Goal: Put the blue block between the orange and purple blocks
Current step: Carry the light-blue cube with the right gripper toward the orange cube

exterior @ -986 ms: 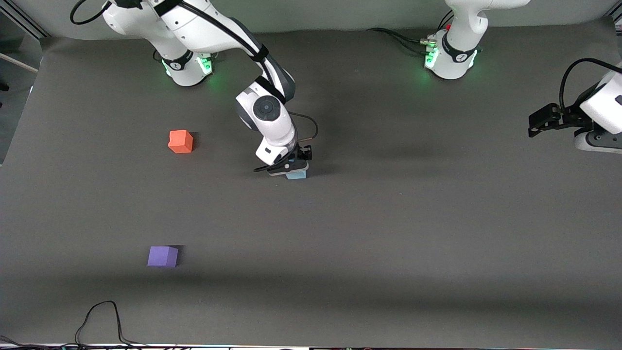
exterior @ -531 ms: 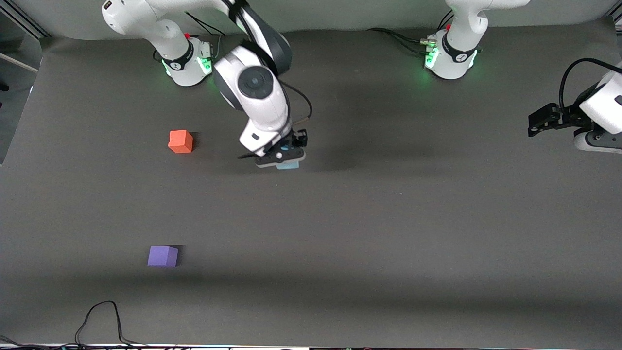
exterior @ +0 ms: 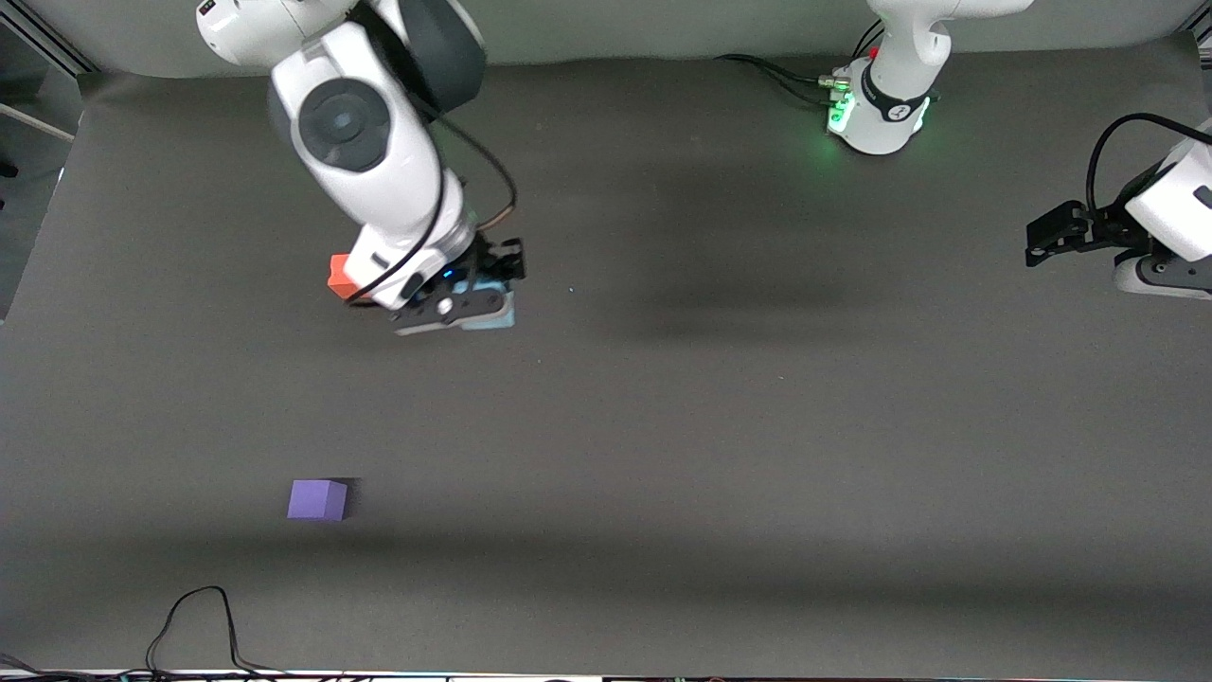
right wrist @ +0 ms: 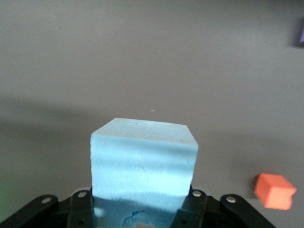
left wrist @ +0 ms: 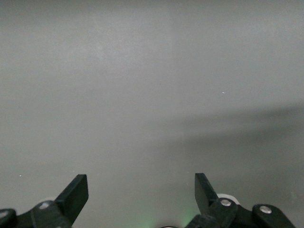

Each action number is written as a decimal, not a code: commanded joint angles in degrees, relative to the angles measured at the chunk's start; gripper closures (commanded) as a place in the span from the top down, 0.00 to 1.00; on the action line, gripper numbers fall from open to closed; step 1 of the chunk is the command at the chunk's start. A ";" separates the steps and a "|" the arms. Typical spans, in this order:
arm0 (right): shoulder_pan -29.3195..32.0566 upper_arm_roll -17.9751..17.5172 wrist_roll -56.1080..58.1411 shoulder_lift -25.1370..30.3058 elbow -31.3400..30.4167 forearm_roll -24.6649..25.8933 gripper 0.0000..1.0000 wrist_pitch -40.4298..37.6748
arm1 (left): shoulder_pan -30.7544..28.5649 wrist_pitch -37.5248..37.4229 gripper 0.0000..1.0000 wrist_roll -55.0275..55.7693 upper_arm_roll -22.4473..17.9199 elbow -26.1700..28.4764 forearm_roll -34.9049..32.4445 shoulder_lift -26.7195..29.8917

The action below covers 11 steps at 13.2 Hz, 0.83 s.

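Note:
Next, my right gripper lets go of the blue block on the bare mat midway (exterior: 334, 397) (right wrist: 296, 99) between the orange block and the purple block.
My right gripper (exterior: 473, 308) is shut on the light blue block (exterior: 494, 314) and holds it in the air over the mat, beside the orange block (exterior: 337, 276), which the right arm partly hides. In the right wrist view the blue block (right wrist: 142, 159) fills the space between the jaws, with the orange block (right wrist: 274, 191) on the mat below and a sliver of the purple block (right wrist: 301, 38) at the picture's edge. The purple block (exterior: 317, 499) sits nearer to the front camera than the orange one. My left gripper (exterior: 1042, 242) waits open at the left arm's end of the table, over bare mat (left wrist: 142, 118).
A dark grey mat (exterior: 720, 436) covers the table. A black cable (exterior: 204, 620) loops onto the mat at the edge nearest the front camera. The arm bases (exterior: 876, 114) stand along the edge farthest from it.
My right gripper has lifted the blue block off the mat and carried it toward the right arm's end, to beside the orange block. The left arm has not moved.

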<state>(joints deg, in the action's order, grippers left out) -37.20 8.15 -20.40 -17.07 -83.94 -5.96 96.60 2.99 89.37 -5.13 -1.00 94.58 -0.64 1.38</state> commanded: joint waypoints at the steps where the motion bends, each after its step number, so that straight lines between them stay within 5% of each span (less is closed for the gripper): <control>1: 0.20 9.30 13.14 0.28 -0.78 -1.33 0.37 -2.19 | 0.52 -0.77 1.00 -0.84 -0.49 -0.36 0.46 0.03; 4: 0.46 21.08 29.84 1.69 -1.84 -4.57 0.39 -4.30 | 0.43 -0.77 1.00 -0.84 -0.49 -0.27 0.46 0.03; 6: 0.64 25.84 35.23 1.60 -2.10 -4.76 0.41 -5.28 | 0.43 -0.69 1.00 -0.93 -0.49 -0.27 0.46 0.03; 11: 0.55 27.71 36.83 0.11 -6.30 -8.52 0.41 -2.75 | 0.43 -0.69 1.00 -0.93 -0.50 -0.18 0.46 0.03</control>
<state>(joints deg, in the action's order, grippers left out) -35.79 35.48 15.61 -16.72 -87.03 -11.66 91.49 3.00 89.37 -5.14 -1.04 94.66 -0.63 1.32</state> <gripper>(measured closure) 0.419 0.000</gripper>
